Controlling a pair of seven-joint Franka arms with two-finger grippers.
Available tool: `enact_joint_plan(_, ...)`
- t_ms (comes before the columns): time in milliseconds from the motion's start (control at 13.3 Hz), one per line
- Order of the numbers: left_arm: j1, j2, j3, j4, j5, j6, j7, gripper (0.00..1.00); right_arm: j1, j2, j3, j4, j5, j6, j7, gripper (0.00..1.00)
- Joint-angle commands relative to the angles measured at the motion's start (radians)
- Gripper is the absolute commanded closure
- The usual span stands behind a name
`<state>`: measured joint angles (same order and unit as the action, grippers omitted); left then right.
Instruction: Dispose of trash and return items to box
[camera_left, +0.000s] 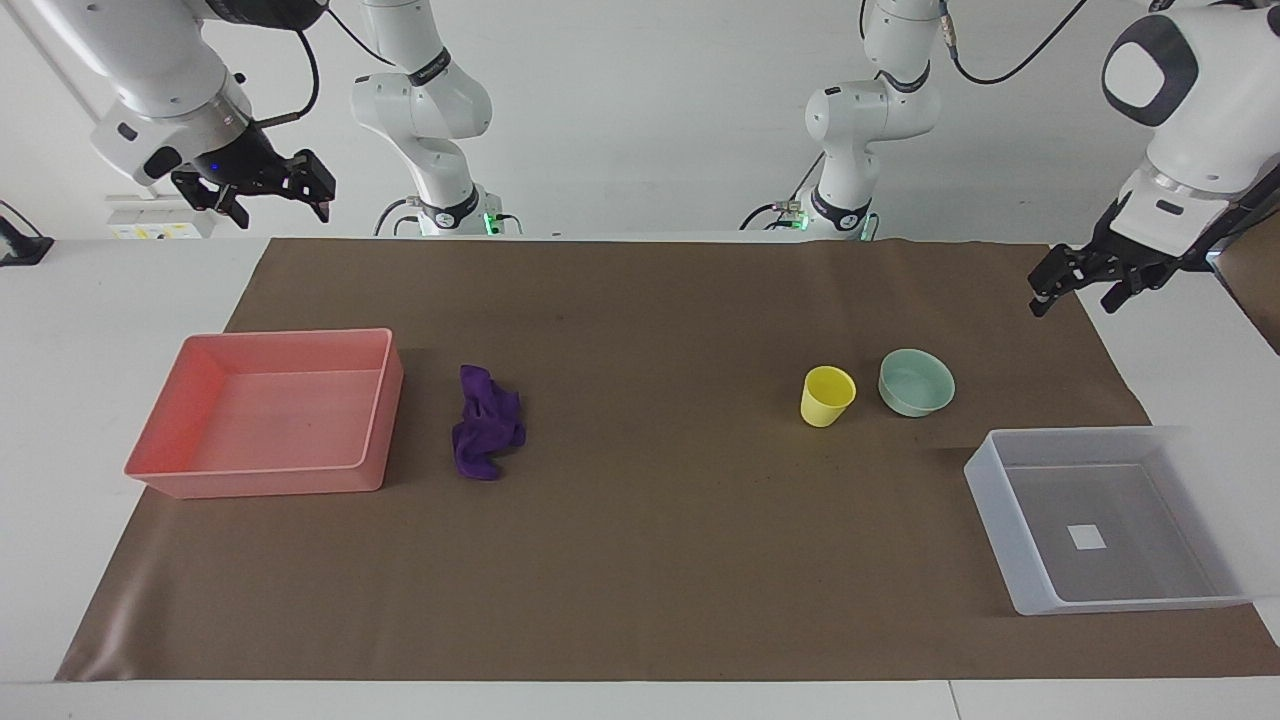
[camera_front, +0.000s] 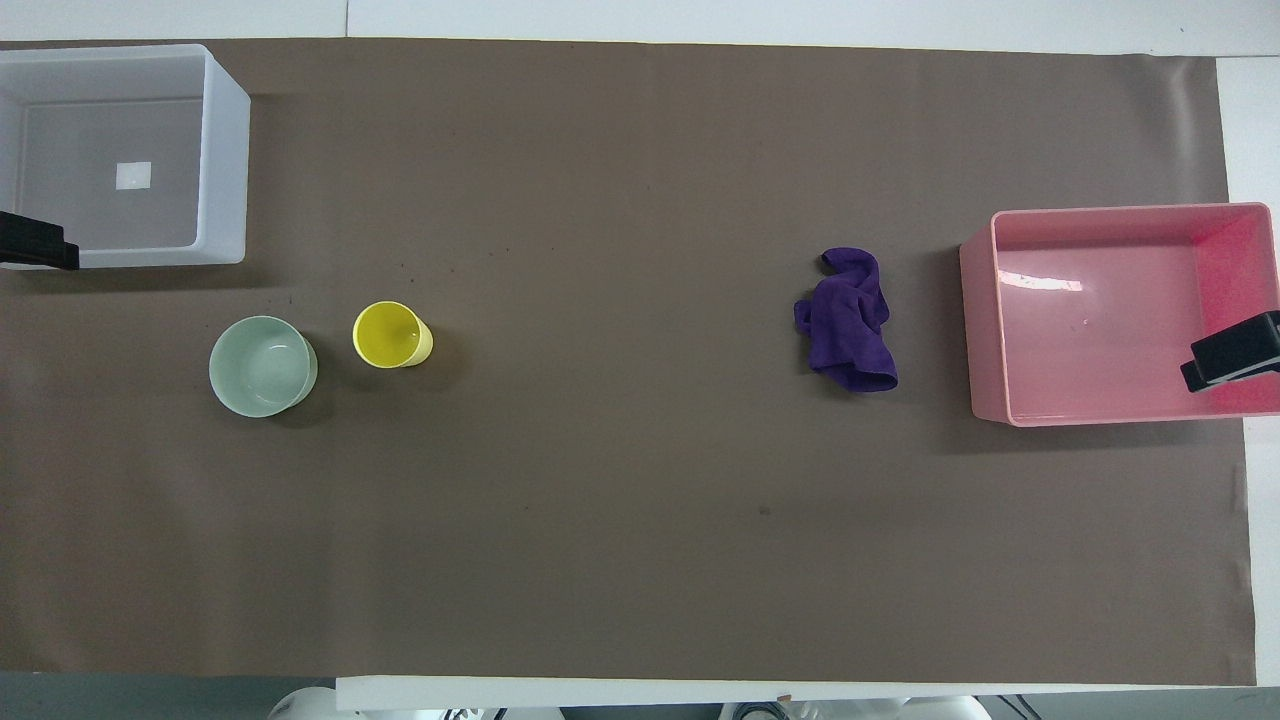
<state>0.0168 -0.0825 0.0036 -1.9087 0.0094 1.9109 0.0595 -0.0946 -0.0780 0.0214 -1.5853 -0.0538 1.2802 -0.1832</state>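
My left gripper will grip the rim of the mint-green bowl (camera_front: 212, 364) on the side that faces away from the yellow cup.
The purple rag (camera_left: 487, 436) (camera_front: 848, 321) lies crumpled on the brown mat beside the pink tray. The yellow cup (camera_left: 827, 396) (camera_front: 391, 335) stands upright next to the mint-green bowl (camera_left: 916, 382) (camera_front: 262, 365). The translucent box (camera_left: 1000, 505) (camera_front: 226, 160), with a white sticker on its bottom, sits at the left arm's end, farther from the robots than the bowl. My right gripper (camera_left: 282, 205) (camera_front: 1232, 360) is open and empty, high over the right arm's end of the table. My left gripper (camera_left: 1072, 300) (camera_front: 36, 250) is open and empty, up over the mat's corner at the left arm's end.
The pink tray (camera_left: 380, 400) (camera_front: 978, 330) sits empty at the right arm's end. A brown mat (camera_left: 650, 560) covers most of the white table.
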Motion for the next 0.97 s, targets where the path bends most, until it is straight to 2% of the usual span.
enact_joint_plan(0, 0.002, -0.106, -0.002, -0.332, 0.004, 0.195, -0.038, 0.00, -0.004, -0.023, 0.005, -0.030, 0.015, 0.024, 0.007, 0.00)
enact_joint_plan(75, 0.000, -0.092, -0.002, -0.378, 0.004, 0.224, -0.049, 0.00, -0.013, -0.023, 0.003, -0.031, 0.050, 0.024, 0.007, 0.00)
enact_joint_plan(300, -0.030, -0.017, -0.002, -0.510, 0.004, 0.440, -0.098, 0.00, -0.014, -0.023, 0.002, -0.031, 0.060, 0.050, 0.002, 0.00)
enact_joint_plan(375, -0.032, 0.016, -0.005, -0.539, 0.004, 0.518, -0.105, 0.05, -0.013, -0.023, 0.002, -0.033, 0.060, 0.053, 0.002, 0.00)
enact_joint_plan(450, -0.034, 0.053, -0.005, -0.550, 0.004, 0.589, -0.145, 0.84, -0.013, -0.023, 0.002, -0.033, 0.060, 0.054, 0.002, 0.00)
enact_joint_plan(525, -0.041, 0.091, -0.005, -0.546, 0.004, 0.635, -0.164, 1.00, -0.013, -0.023, 0.002, -0.031, 0.060, 0.053, 0.001, 0.00)
enact_joint_plan(750, -0.041, 0.113, -0.002, -0.535, 0.004, 0.643, -0.152, 1.00, -0.013, -0.022, 0.002, -0.039, 0.060, 0.095, 0.005, 0.00)
enact_joint_plan(900, -0.043, 0.109, -0.002, -0.492, 0.006, 0.579, -0.150, 1.00, 0.001, -0.019, 0.003, -0.051, 0.061, 0.149, 0.011, 0.00)
